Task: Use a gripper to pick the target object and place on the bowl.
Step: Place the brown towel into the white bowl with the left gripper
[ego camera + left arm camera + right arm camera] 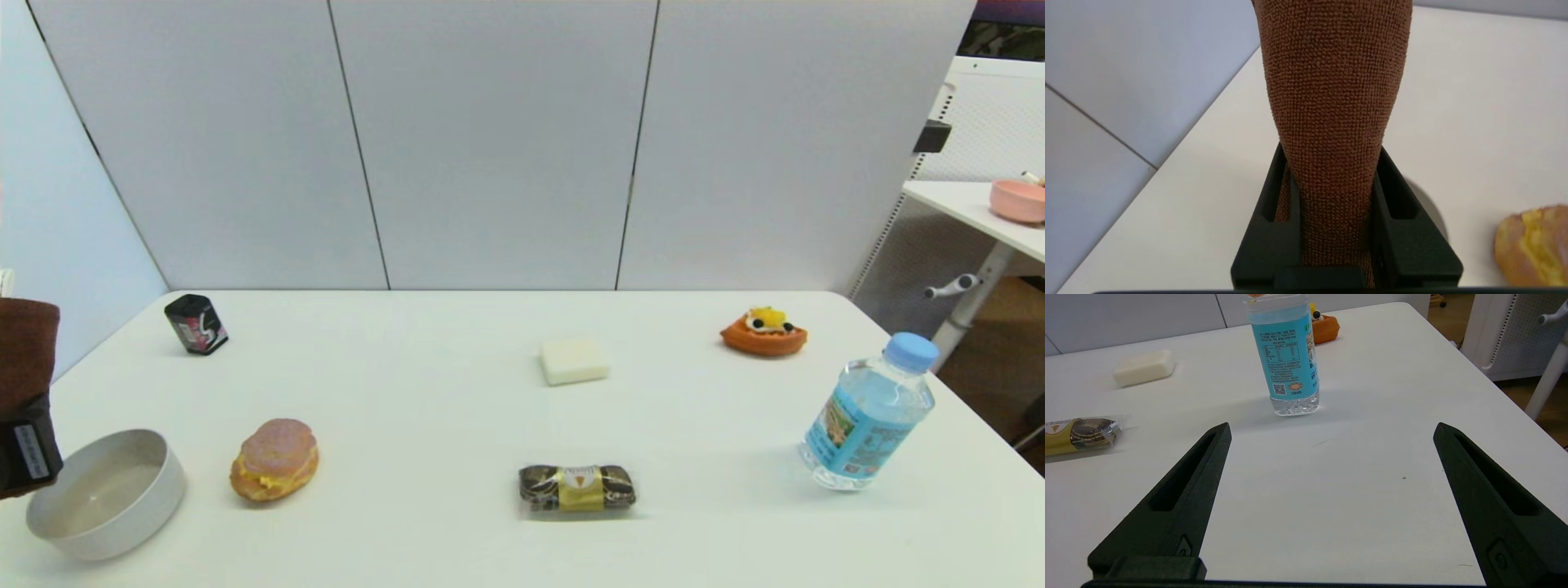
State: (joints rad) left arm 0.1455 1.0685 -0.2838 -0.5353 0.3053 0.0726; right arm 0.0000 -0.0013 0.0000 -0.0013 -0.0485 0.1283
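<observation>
My left gripper needs to release the dark brown towel roll against the inner far rim of the pale grey-white bowl (104,447).
My left gripper (1333,163) is shut on the dark brown towel roll (1333,94), its black fingers (1396,196) pinching the roll's middle. In the head view the towel (24,351) and the left gripper (28,445) show at the far left edge, held in the air just above and beside the left rim of the pale grey-white bowl (110,494). A grey sliver of the bowl (1431,212) shows past the fingers in the left wrist view. My right gripper (1331,430) is open and empty, low over bare table near the front right, out of the head view.
On the white table: a pink bun (275,459) just right of the bowl, a wrapped dark snack with gold band (577,487), a white block (574,360), an orange pastry (763,332), a black can (196,324), a water bottle (869,412). A pink bowl (1017,200) sits on a side table.
</observation>
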